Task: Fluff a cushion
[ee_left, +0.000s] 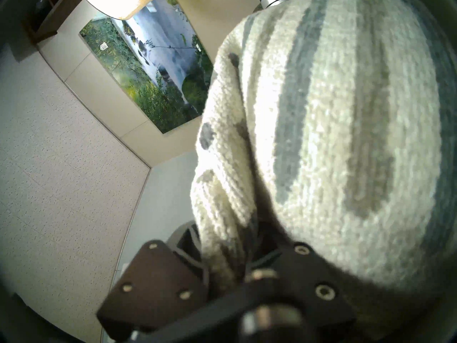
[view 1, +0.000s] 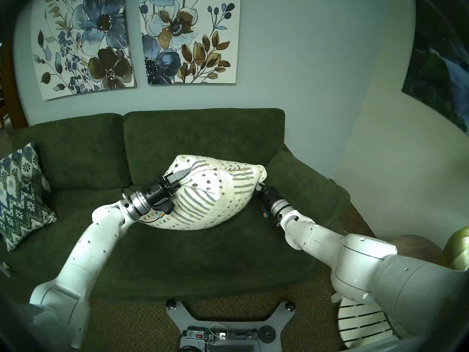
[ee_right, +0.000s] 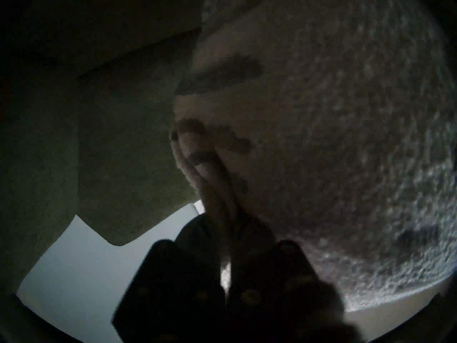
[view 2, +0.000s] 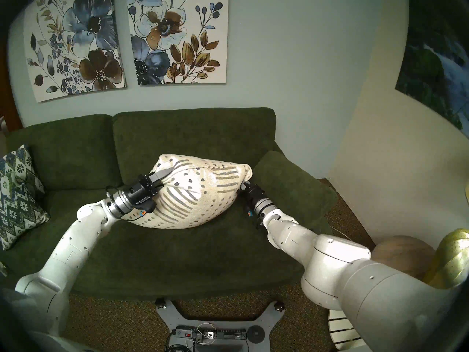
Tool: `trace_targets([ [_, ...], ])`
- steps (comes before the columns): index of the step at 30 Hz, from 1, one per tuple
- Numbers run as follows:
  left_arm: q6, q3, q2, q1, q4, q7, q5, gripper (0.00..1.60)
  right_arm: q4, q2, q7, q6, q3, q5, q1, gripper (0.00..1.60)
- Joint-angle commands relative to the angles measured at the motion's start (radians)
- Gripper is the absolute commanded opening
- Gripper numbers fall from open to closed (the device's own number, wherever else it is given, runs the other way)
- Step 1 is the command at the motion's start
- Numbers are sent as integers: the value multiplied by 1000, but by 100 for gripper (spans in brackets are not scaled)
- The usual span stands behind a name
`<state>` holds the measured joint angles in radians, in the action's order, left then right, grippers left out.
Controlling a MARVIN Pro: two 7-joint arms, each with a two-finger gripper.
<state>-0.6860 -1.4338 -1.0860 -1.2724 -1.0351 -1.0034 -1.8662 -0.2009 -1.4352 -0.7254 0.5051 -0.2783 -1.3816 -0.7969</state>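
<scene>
The robot's left gripper will release the cream cushion on the green sofa seat [view 1: 207,203] in front of the backrest, near the armrest.
The cream cushion [view 1: 213,194] with grey-green dots and dash stripes is bunched and puffed above the green sofa seat [view 1: 203,255]; its lower edge is near or on the seat. My left gripper [view 1: 180,181] is shut on its left edge, with fabric gathered between the fingers. My right gripper [view 1: 259,187] is shut on its right edge near a corner. The head right view shows the cushion [view 2: 200,194] held between both grippers [view 2: 165,177] [view 2: 245,185]. The left wrist view shows the knit fabric [ee_left: 321,137] pinched close up. The dark right wrist view shows the piped edge [ee_right: 210,176] pinched.
A blue-green zigzag floral pillow [view 1: 22,194] leans at the sofa's left end. The sofa's right armrest [view 1: 304,181] is just behind my right gripper. A white slatted stool [view 1: 360,328] and a gold object [view 1: 459,250] stand right. My base [view 1: 223,328] is below.
</scene>
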Motion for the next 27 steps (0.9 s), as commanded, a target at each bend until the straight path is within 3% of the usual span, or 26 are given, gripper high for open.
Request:
trace_targets([
  [1, 10, 15, -60, 113, -5, 50, -5, 0, -14, -53, 37, -19, 1, -7, 96, 0],
  [15, 47, 6, -78, 233, 38, 175, -12, 0, -2, -74, 168, -82, 4, -18, 161, 0],
  [27, 95, 20, -104, 246, 151, 259, -35, 0, 9, -96, 248, -117, 23, -35, 151, 0],
])
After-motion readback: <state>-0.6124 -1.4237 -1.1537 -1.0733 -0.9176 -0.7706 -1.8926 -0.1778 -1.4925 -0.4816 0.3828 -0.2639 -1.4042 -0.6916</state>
